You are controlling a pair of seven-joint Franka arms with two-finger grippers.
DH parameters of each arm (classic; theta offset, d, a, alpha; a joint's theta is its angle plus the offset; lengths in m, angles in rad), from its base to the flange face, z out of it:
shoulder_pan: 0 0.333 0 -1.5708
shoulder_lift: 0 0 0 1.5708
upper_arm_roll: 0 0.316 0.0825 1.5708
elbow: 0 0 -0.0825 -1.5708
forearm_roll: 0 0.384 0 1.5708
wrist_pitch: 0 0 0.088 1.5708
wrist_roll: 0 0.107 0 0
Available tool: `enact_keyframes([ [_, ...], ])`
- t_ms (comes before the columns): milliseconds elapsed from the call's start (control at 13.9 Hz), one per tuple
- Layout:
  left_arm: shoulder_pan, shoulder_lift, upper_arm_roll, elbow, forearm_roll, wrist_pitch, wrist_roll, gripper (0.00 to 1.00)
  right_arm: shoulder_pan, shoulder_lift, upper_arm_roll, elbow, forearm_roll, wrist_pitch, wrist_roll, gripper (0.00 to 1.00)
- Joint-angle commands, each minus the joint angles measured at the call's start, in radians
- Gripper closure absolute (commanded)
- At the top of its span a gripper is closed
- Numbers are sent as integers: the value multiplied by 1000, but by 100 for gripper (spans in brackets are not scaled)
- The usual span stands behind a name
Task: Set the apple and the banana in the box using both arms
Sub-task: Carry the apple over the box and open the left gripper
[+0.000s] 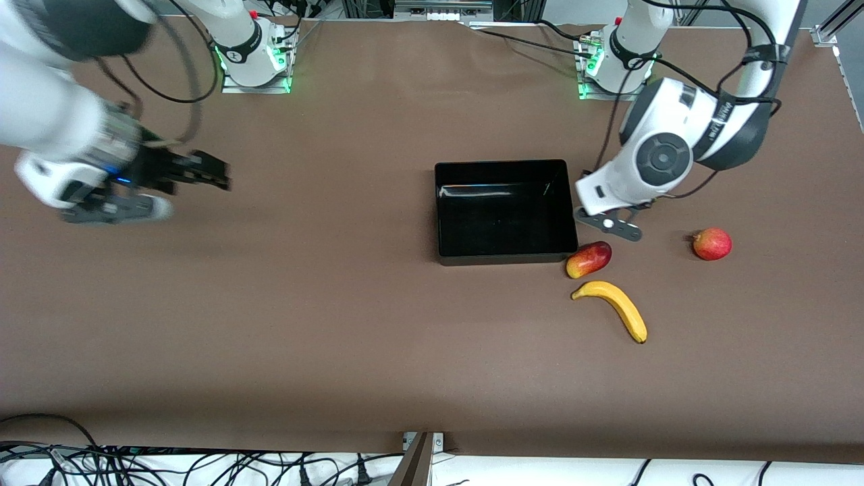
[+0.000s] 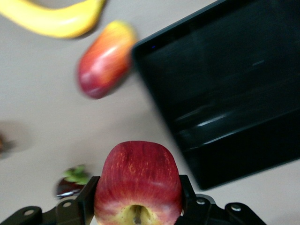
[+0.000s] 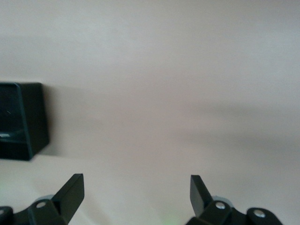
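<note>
Next, my left gripper lets go of the apple inside the black box (image 1: 528, 194) (image 2: 238, 127) by the box's back side, toward the left arm's side.
My left gripper (image 2: 138, 190) is shut on the apple (image 2: 138, 180), red with a yellowish dimpled top, and holds it above the table beside the box's (image 2: 225, 89) corner. In the front view the left arm's hand (image 1: 617, 192) hides the apple and the fingers; it hangs beside the black box (image 1: 503, 253) at the left arm's end. The banana (image 1: 613, 305) lies on the table nearer the front camera than the box's corner; it also shows in the left wrist view (image 2: 51, 21). My right gripper (image 1: 210, 172) is open and empty over bare table at the right arm's end, also seen in the right wrist view (image 3: 137, 187).
An oval red-yellow mango-like fruit (image 1: 588, 259) lies between the box's corner and the banana. A round red-orange fruit (image 1: 712, 244) lies toward the left arm's end. A small dark red thing with green leaves (image 2: 72, 182) lies under the left hand. The box's corner shows in the right wrist view (image 3: 21, 122).
</note>
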Motion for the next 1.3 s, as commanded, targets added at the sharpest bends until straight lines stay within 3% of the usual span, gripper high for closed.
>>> enact_keyframes([
  [0,-26,96,-49,82,-58,-19,-157,87,-172,-133,155,-130,-73,-1,-89,0],
  [216,-116,152,-49,16,-46,82,-369,79,-182,-161,166,-158,-122,19,-100,0],
  [433,-115,170,-47,-106,-44,295,-372,77,-181,-152,167,-148,-125,33,-101,0],
  [722,-115,228,-49,-141,6,311,-374,77,-177,-147,170,-136,-164,40,-97,0],
  [794,-117,231,-49,-136,6,311,-383,71,-174,-144,172,-136,-167,40,-97,0],
  [866,-118,233,-49,-134,6,311,-386,29,-172,-143,172,-135,-167,40,-94,0],
  [938,-117,231,-49,-133,6,309,-386,0,-172,-141,172,-135,-167,43,-91,0],
  [1227,-103,202,-51,-70,6,229,-377,0,-172,-126,170,-122,-168,47,-88,0],
])
